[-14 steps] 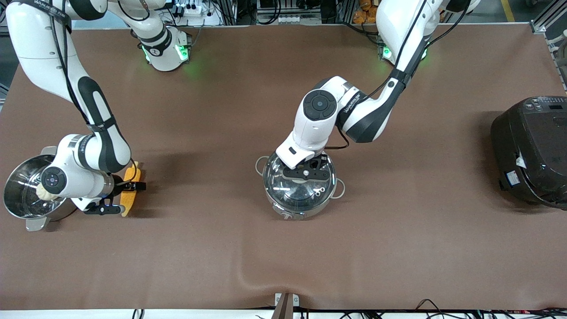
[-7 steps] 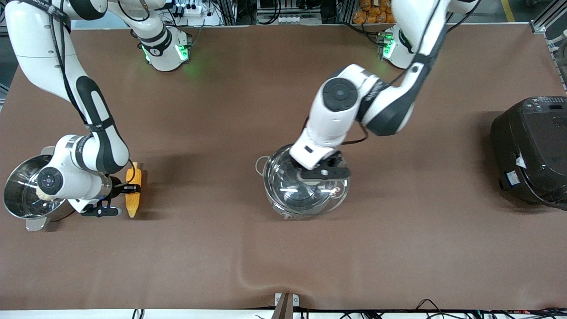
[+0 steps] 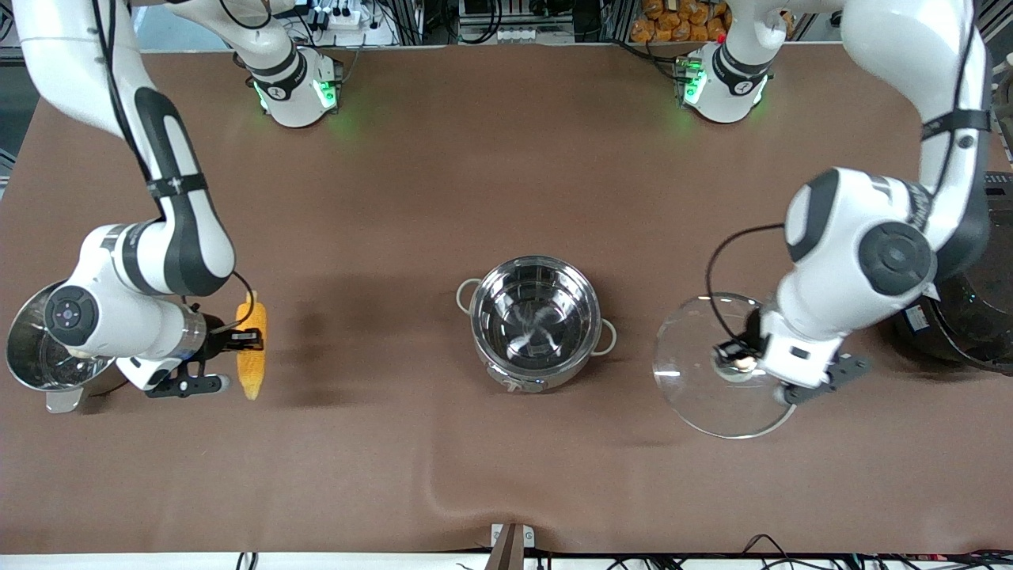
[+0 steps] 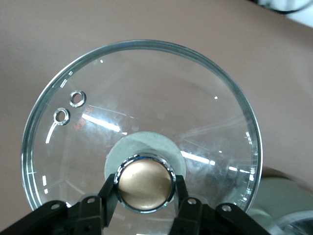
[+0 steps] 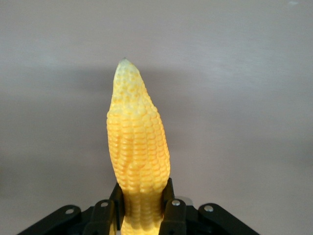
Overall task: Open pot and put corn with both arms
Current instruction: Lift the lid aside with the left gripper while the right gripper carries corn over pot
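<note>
Next, I release the glass lid, held in the air over the table, from my left gripper on the brown cloth (image 3: pixel 700 378) next to the pot, toward the black cooker.
The pot (image 3: pixel 535 321) stands open and empty at the table's middle, its two wire loop handles showing. My left gripper (image 3: pixel 740 362) is shut on the copper knob (image 4: pixel 145 182) of the glass lid (image 3: pixel 704 388) and holds the lid in the air over the table between the pot and the black cooker. The lid (image 4: pixel 146 88) fills the left wrist view, with the left gripper (image 4: pixel 145 188) clamped round its knob. My right gripper (image 3: pixel 241 342) is shut on the corn (image 3: pixel 252 348), over the cloth beside the steamer pot. In the right wrist view the right gripper (image 5: pixel 143 200) holds the corn (image 5: pixel 137 142) near its thick end, tip pointing away.
A steel steamer pot (image 3: pixel 32 356) stands at the right arm's end of the table, partly under that arm. The big black cooker (image 3: pixel 977 317) stands at the left arm's end, close to the left arm's wrist. The brown cloth has a ridge (image 3: pixel 435 483) near the front edge.
My left gripper has lifted the lid off the pot and carried it toward the black cooker. My right gripper has closed on the corn and shifted it slightly toward the pot.
</note>
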